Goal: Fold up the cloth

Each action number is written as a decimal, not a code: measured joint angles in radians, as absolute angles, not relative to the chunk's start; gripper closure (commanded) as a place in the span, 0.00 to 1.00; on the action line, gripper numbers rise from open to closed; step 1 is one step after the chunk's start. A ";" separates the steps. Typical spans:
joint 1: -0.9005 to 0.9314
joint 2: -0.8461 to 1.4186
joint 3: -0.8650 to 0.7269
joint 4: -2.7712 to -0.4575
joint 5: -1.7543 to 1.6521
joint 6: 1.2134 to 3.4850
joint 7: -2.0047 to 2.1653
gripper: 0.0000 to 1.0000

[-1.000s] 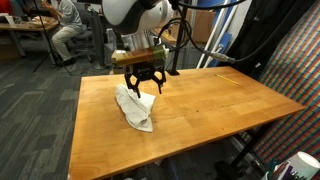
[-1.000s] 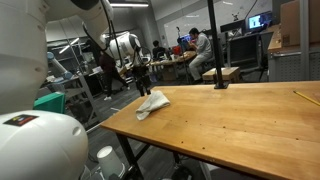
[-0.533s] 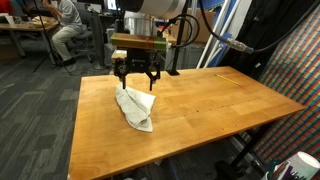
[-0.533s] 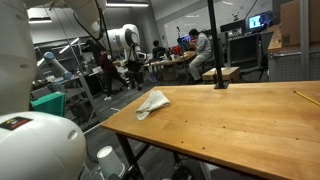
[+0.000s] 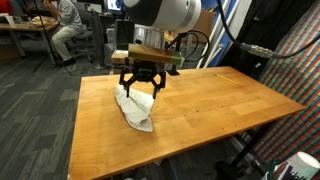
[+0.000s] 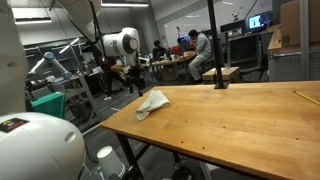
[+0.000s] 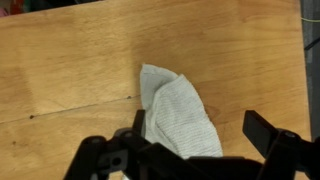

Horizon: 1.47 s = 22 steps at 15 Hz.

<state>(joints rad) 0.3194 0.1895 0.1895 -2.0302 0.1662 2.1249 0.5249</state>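
Observation:
Next, my gripper should go to the cloth's narrow end (image 5: 146, 124) (image 7: 163, 82) nearest the table's front edge and close there.
A pale grey cloth (image 5: 135, 108) lies crumpled and partly folded on the wooden table (image 5: 210, 105), near its left end. It also shows in an exterior view (image 6: 152, 102) and in the wrist view (image 7: 180, 112). My gripper (image 5: 140, 88) hangs open just above the cloth's far end, fingers pointing down and holding nothing. In the wrist view the gripper (image 7: 195, 145) has its two dark fingers (image 7: 266, 133) spread on either side of the cloth's near part. In an exterior view the gripper (image 6: 133, 82) is small and dim behind the cloth.
The table's front edge (image 5: 150, 165) and left edge are close to the cloth. A black pole stand (image 6: 218, 84) is at the table's far side. A yellow stick (image 6: 301, 97) lies far from the cloth. People sit at desks (image 5: 62, 30) behind.
The gripper drew back slightly from the cloth, then came back over its far end while the arm's upper links swung. The cloth has not moved. The gripper stayed open.

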 measured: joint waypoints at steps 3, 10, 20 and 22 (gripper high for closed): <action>0.319 0.174 0.186 -2.083 0.021 2.150 0.509 0.00; 0.321 0.154 0.191 -2.161 -0.193 2.240 0.517 0.00; 0.319 0.162 0.197 -2.124 -0.145 2.332 0.499 0.00; 0.319 0.173 0.197 -2.103 -0.138 2.343 0.499 0.00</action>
